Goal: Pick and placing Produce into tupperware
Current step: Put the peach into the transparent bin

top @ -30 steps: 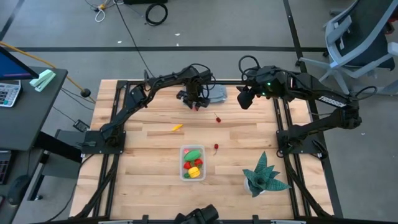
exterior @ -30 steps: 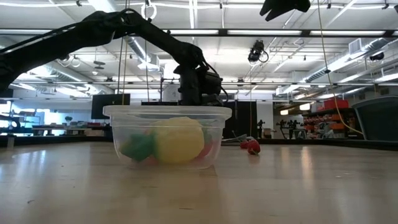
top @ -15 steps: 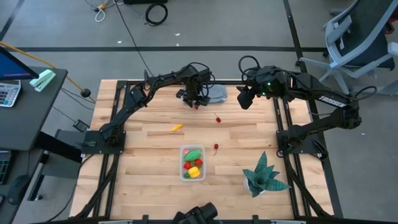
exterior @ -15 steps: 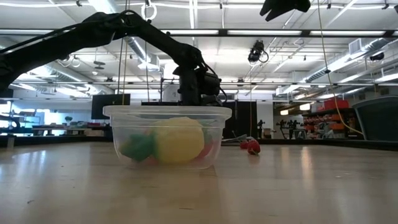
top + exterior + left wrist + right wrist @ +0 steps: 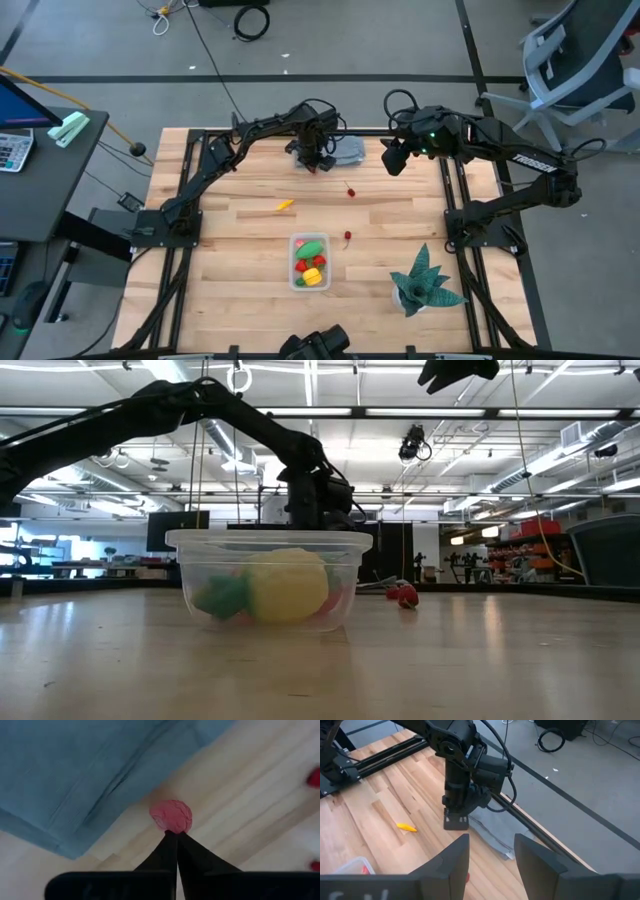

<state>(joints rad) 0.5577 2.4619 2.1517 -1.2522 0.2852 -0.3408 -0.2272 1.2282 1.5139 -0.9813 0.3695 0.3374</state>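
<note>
Next, my left gripper lets go of the strawberry in the tupperware's far corner (image 5: 300,243), beside the green produce. The strawberry is still held in my closed fingers, near the grey cloth.
My left gripper (image 5: 173,836) (image 5: 316,158) is down at the table's far middle, shut, its tips at a small red strawberry (image 5: 171,815) that lies on the wood beside the grey cloth (image 5: 85,775). The clear tupperware (image 5: 310,262) (image 5: 268,575) stands near the front middle with green, yellow and red produce in it. A yellow-orange sliver (image 5: 285,205) and two red cherries (image 5: 351,190) (image 5: 347,237) lie loose on the table. My right gripper (image 5: 491,854) (image 5: 392,158) hangs open above the far right part of the table, with nothing between its fingers. My left gripper comes from above, pointing down, and its closed fingertips (image 5: 169,840) meet right at the strawberry's near edge (image 5: 172,828). The strawberry lies on the table. Whether the tips have a bit of it between them cannot be told.
A green spiky potted plant (image 5: 425,280) stands at the front right. The folded grey cloth (image 5: 347,150) lies at the far edge next to my left gripper. Bare wood stretches across the table's left half.
My left gripper has shut over the strawberry beside the grey cloth, staying in nearly the same place. The right arm has kept still.
</note>
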